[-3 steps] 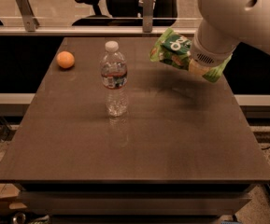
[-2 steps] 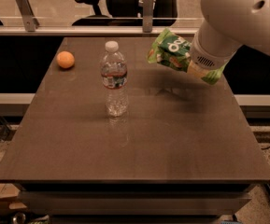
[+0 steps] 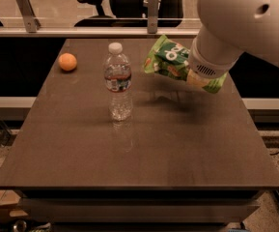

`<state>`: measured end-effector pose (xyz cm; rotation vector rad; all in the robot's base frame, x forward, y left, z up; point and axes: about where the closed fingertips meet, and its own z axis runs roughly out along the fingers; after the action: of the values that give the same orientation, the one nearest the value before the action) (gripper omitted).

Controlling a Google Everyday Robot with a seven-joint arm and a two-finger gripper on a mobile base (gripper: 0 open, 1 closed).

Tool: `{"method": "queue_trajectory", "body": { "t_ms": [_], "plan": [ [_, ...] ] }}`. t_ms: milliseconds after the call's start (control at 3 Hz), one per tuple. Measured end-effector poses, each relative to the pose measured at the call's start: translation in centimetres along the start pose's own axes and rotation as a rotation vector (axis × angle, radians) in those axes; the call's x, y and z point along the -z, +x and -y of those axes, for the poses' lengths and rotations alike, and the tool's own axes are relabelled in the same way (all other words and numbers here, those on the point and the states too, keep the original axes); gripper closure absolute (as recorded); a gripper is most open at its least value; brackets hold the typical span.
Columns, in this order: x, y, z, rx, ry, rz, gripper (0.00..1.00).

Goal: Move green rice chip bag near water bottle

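I need to let go of the green rice chip bag, which hangs above the table now, on the table (image 3: 175, 95) next to the water bottle, away from the orange.
The green rice chip bag (image 3: 170, 58) hangs in the air above the table's far right part, tilted, its left end a short way right of the water bottle. The water bottle (image 3: 118, 82) stands upright near the table's middle, clear with a white cap. My gripper (image 3: 192, 71) is at the bag's middle, mostly hidden behind the big white wrist (image 3: 211, 57). It holds the bag clear of the table, and the bag's shadow lies on the tabletop below.
An orange (image 3: 67, 62) lies at the far left of the brown table (image 3: 139, 149). A rail with metal posts and office chairs stand behind the table. The table's edges drop off at the front and on both sides.
The arm has carried the bag a little to the left, toward the bottle. The bottle and the orange have not moved.
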<state>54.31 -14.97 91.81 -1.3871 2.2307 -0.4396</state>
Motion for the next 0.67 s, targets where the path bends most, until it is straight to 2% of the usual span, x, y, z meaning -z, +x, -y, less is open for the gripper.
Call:
{"method": "queue_trajectory", "body": {
  "t_ms": [333, 667],
  "plan": [
    [0.19, 0.26, -1.66, -0.018, -0.056, -0.031, 1.0],
    [0.14, 0.7, -2.61, -0.039, -0.09, -0.065, 1.0]
  ]
}}
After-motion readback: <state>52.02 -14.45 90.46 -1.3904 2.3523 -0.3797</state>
